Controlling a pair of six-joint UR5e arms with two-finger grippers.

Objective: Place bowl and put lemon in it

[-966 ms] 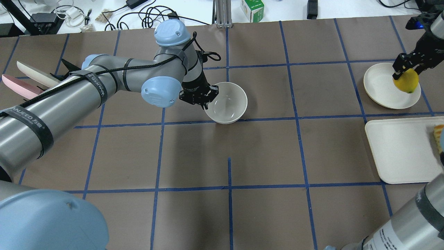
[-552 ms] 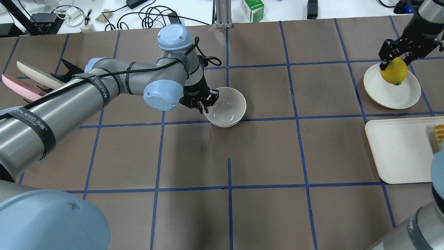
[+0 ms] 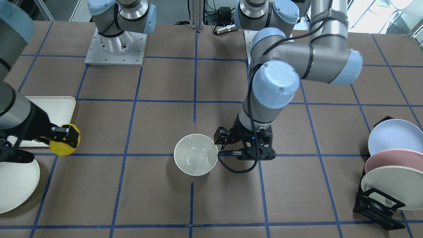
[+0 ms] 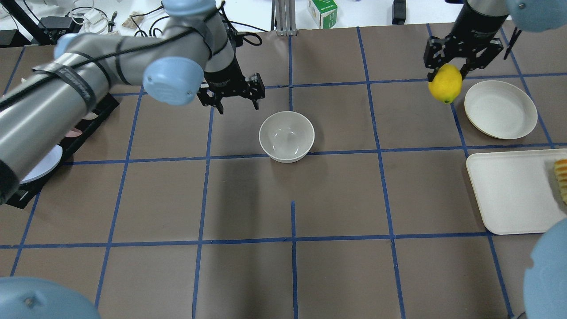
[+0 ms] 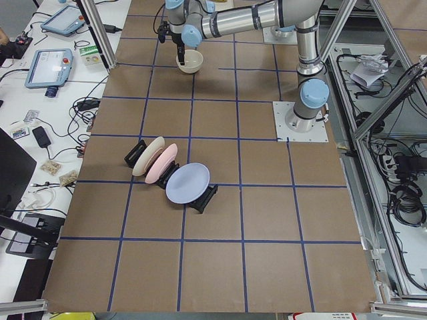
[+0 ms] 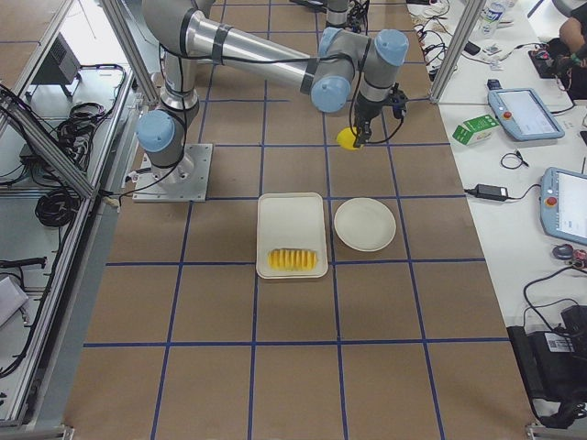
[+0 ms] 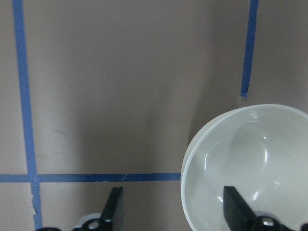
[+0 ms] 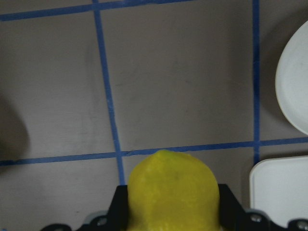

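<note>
My right gripper has the yellow lemon to place, held in the air beside the flat plate. Next, I lower it and let it go on the inside bottom of the off-white bowl (image 3: pixel 198 162).
The off-white bowl (image 4: pixel 286 136) stands upright on the brown table near the middle; it also shows in the front view (image 3: pixel 196 158) and in the left wrist view (image 7: pixel 250 163). My left gripper (image 4: pixel 238 106) is open and empty, raised above the table just to the left of the bowl and not touching it. Its open fingers (image 7: pixel 113 208) frame the left wrist view. My right gripper (image 4: pixel 446 71) is shut on the yellow lemon (image 4: pixel 445 84) and holds it in the air, left of the flat plate. The lemon fills the bottom of the right wrist view (image 8: pixel 173 192).
A flat cream plate (image 4: pixel 500 109) lies at the right. A white tray (image 4: pixel 509 190) with sliced yellow food (image 4: pixel 561 177) sits nearer the robot. A black rack (image 3: pixel 376 205) with blue, pink and cream plates stands at the robot's left end.
My left gripper has let go of the bowl's rim and drawn up and a little to the left. My right gripper has lifted the lemon off the flat plate and carried it left.
</note>
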